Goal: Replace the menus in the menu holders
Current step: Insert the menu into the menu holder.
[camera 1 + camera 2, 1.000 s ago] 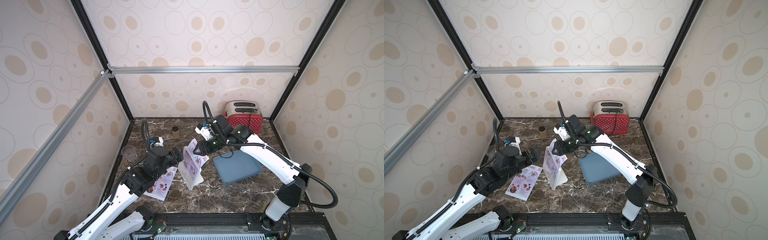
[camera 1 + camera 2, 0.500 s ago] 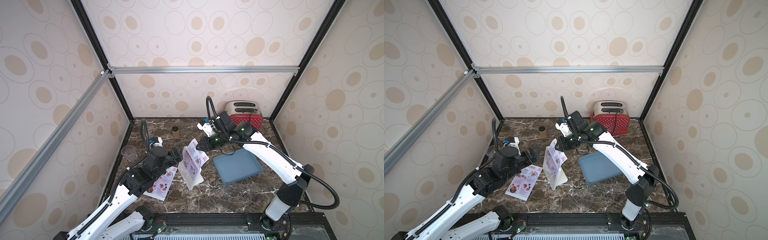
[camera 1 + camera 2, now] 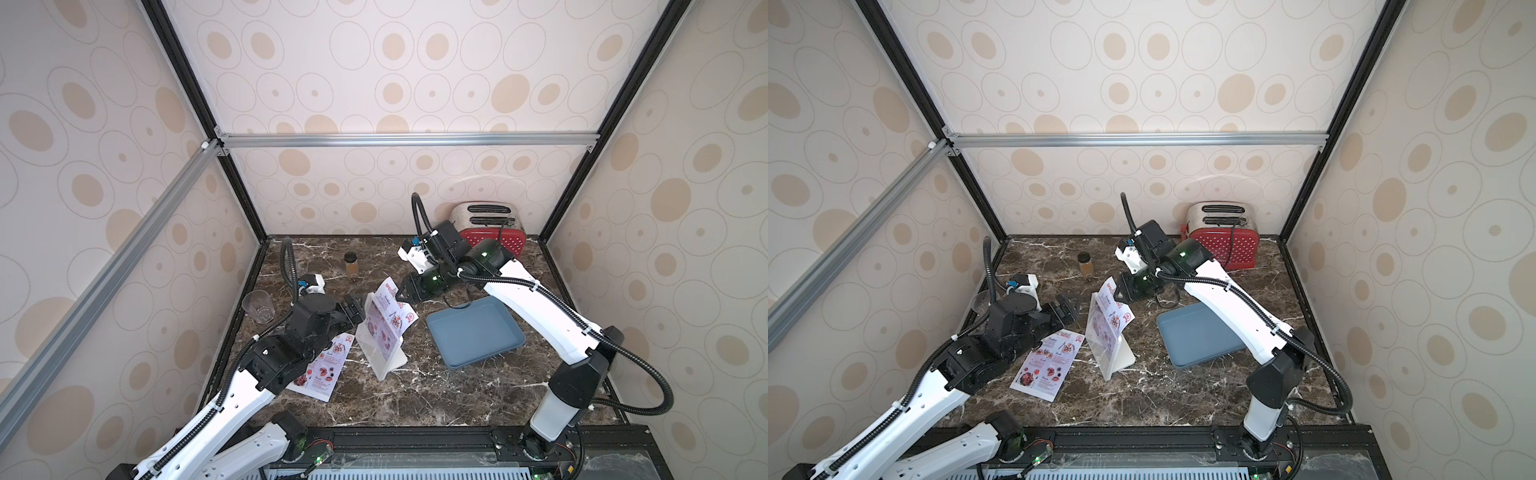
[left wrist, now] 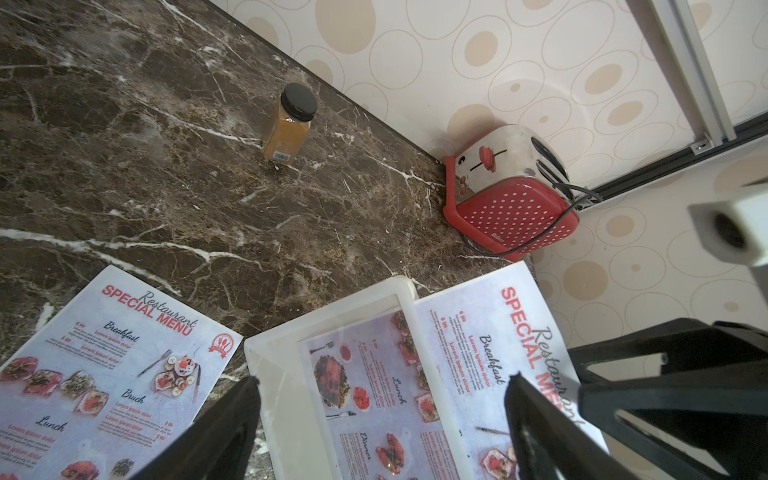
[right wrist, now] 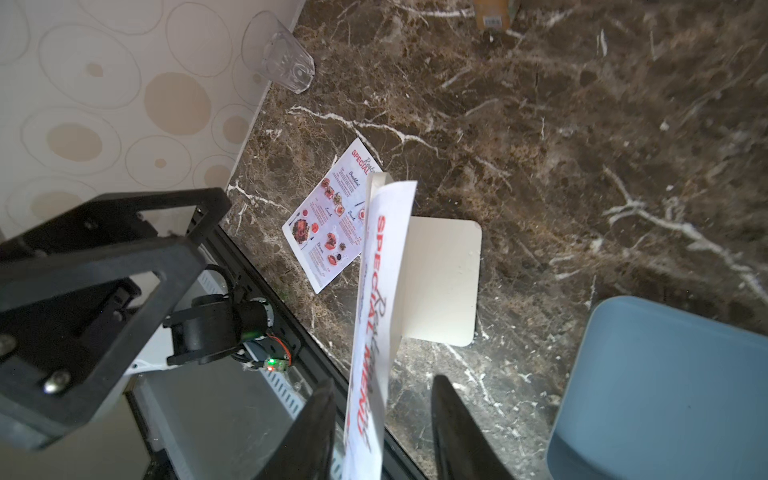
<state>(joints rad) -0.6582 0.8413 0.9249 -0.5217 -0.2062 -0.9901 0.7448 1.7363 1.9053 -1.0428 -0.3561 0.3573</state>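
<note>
I can see the menu's title end sticking far out of the menu holder, so next I pinch the menu's free edge (image 3: 409, 309) with my right gripper and push it deeper in.
The whitish acrylic menu holder (image 3: 384, 357) (image 3: 1115, 357) stands mid-table. One menu (image 3: 392, 305) (image 5: 382, 257) sticks up out of its top, partly inside. My right gripper (image 3: 401, 291) (image 5: 384, 380) is partly closed and still closing, with that menu's top edge between its fingers; a gap shows on one side. My left gripper (image 3: 357, 309) (image 4: 384, 378) is open at the holder's left, its fingers wide apart just short of the holder (image 4: 291, 374), with nothing between them. A second menu (image 3: 324, 370) (image 4: 104, 361) lies flat beside the holder, partly under my left arm.
A grey-blue tray (image 3: 473, 334) lies right of the holder. A red toaster (image 3: 490, 230) stands at the back right, with its cord trailing toward the tray. A small jar (image 3: 352, 266) stands at the back, and a clear cup (image 3: 257, 305) by the left wall.
My right wrist has shifted slightly toward the back right while staying at the menu's top edge. The left arm, holder and flat menu have not moved.
</note>
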